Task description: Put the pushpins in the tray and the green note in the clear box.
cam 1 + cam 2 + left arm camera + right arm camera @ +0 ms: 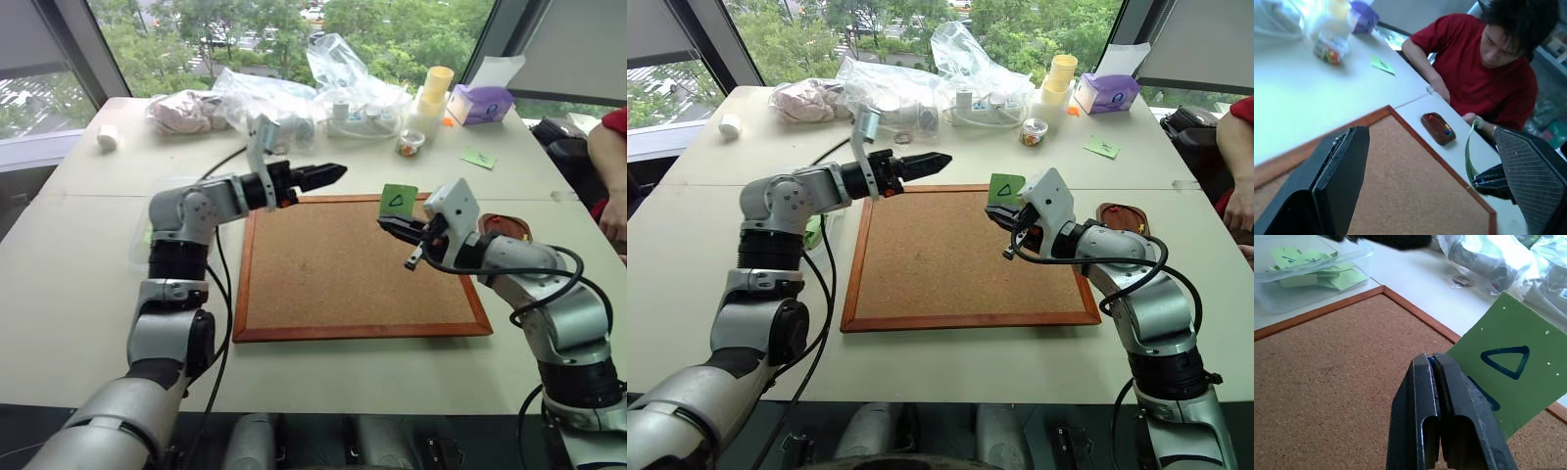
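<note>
My right gripper is to release the blue pushpin in the dark red-brown tray [504, 232], next to the corkboard.
The green note [398, 199], with a dark blue triangle drawn on it, is pinched upright in my right gripper [394, 225], which is shut on its lower edge above the corkboard's far right corner. My left gripper [333, 173] hangs level over the board's far edge, pointing toward the note. It is open and holds nothing. The dark red-brown tray [1436, 131] lies just past the board's right side, with a few small pushpins [1446, 130] in it. The clear box [1276, 301] stands off the board's left side with several green notes inside, partly hidden behind my left arm in the head views.
The wood-framed corkboard [343, 274] fills the table's middle. A person in a red shirt [1474, 73] sits at the right edge, hand near the tray. Clear plastic bags [294, 98], yellow cups [436, 88], a purple box [480, 103] and a small green slip [478, 158] lie along the far side.
</note>
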Controlling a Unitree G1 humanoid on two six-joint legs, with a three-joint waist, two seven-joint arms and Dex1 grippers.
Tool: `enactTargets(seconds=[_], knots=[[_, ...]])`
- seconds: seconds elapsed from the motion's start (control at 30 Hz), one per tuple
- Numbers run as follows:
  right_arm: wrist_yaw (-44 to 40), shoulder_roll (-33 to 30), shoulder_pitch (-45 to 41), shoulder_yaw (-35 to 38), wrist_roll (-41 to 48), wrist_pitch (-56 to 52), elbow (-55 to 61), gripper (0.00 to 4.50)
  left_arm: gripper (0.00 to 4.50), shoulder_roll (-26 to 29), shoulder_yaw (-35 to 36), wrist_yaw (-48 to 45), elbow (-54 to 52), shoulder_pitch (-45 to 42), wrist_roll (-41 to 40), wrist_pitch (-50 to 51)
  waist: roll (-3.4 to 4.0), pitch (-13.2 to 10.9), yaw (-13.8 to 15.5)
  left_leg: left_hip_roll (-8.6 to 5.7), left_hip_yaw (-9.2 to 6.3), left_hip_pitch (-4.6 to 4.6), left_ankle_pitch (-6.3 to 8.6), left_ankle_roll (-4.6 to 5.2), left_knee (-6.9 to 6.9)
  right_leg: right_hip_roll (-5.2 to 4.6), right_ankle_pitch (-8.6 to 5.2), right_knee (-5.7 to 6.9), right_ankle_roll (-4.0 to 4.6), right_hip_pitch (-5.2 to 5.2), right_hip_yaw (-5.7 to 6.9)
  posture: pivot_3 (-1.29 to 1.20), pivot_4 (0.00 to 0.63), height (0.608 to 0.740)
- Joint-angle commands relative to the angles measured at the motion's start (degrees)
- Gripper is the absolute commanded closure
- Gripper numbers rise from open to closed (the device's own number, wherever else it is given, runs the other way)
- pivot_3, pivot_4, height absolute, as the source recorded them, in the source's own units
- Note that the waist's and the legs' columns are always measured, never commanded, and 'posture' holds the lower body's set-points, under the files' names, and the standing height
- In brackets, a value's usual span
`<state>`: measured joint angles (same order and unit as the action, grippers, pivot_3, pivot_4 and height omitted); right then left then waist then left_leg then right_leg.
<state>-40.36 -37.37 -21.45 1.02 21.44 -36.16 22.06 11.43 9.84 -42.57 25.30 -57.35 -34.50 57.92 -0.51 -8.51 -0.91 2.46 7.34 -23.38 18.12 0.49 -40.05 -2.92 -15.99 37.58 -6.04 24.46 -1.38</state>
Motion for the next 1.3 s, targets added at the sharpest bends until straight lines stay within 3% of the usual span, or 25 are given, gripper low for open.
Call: enactTargets(seconds=[0.03, 0.47, 0.57, 0.8, 0.83, 1.17, 1.3], knots=[[-2.54, -1.21, -2.56, -1.74, -1.26, 3.32, 0.8, 4.5, 0.06, -2.63, -2.87, -3.18, 3.63, -3.17, 0.32, -2.23, 0.0, 0.0, 0.04, 0.01, 0.0, 0.0, 0.0, 0.0, 0.01, 0.02, 0.0, -0.01, 0.0, 0.0, 0.0, 0.0, 0.15, 0.735], [-2.45, 0.3, -3.38, -5.22, -4.64, 5.62, 0.75, 4.5, 0.06, -6.1, -8.94, -12.42, 11.35, -5.29, 4.22, -10.32, 0.0, 0.0, 0.27, -0.01, 0.05, 0.0, -0.02, -0.03, -0.02, 0.01, 0.0, -0.02, 0.0, -0.01, 0.0, 0.0, 0.15, 0.735], [-2.28, 0.01, -3.28, -5.03, -4.84, 5.49, 1.66, 4.5, 0.85, -7.52, -8.7, -11.81, 12.96, -6.18, 4.53, -10.75, 0.0, 0.0, 0.24, -0.01, 0.04, 0.0, -0.02, -0.03, -0.01, 0.02, 0.0, -0.03, 0.0, -0.01, 0.0, 0.0, 0.15, 0.735], [-1.93, 0.1, -3.34, -4.93, -5.77, 5.99, 1.91, 4.5, 4.29, -7.81, -8.96, -12.45, 13.37, -5.92, 5.64, -11.05, 0.0, 0.0, 0.15, 0.0, 0.02, 0.0, -0.02, -0.03, -0.01, 0.03, 0.0, -0.03, 0.0, -0.01, 0.0, 0.0, 0.15, 0.735], [-1.7, 0.22, -3.34, -4.83, -5.94, 6.14, 1.75, 4.5, 4.43, -7.46, -10.03, -12.82, 13.28, -5.47, 6.81, -12.09, 0.0, 0.0, 0.16, 0.0, 0.02, 0.0, -0.02, -0.03, -0.01, 0.03, 0.0, -0.03, 0.0, -0.01, 0.0, 0.0, 0.15, 0.735], [2.17, 3.31, -2.86, -2.95, -5.28, 7.19, 3.11, 4.5, 4.43, -6.46, -10.67, -11.88, 18.2, -4.13, 11.73, -17.13, 0.0, 0.0, 0.19, 0.0, 0.03, 0.0, -0.02, -0.03, -0.01, 0.02, 0.0, -0.03, 0.0, -0.01, 0.0, 0.0, 0.15, 0.735], [6.28, 5.66, -2.32, 2.56, -1.17, 2.21, 5.35, 4.5, 4.43, -5.31, -9.89, -11.87, 16.97, -4.13, 11.84, -18.3, -0.01, -0.01, 0.26, 0.0, 0.03, -0.01, -0.02, -0.03, -0.01, 0.01, 0.0, -0.03, 0.0, -0.01, 0.0, 0.0, 0.15, 0.735]])
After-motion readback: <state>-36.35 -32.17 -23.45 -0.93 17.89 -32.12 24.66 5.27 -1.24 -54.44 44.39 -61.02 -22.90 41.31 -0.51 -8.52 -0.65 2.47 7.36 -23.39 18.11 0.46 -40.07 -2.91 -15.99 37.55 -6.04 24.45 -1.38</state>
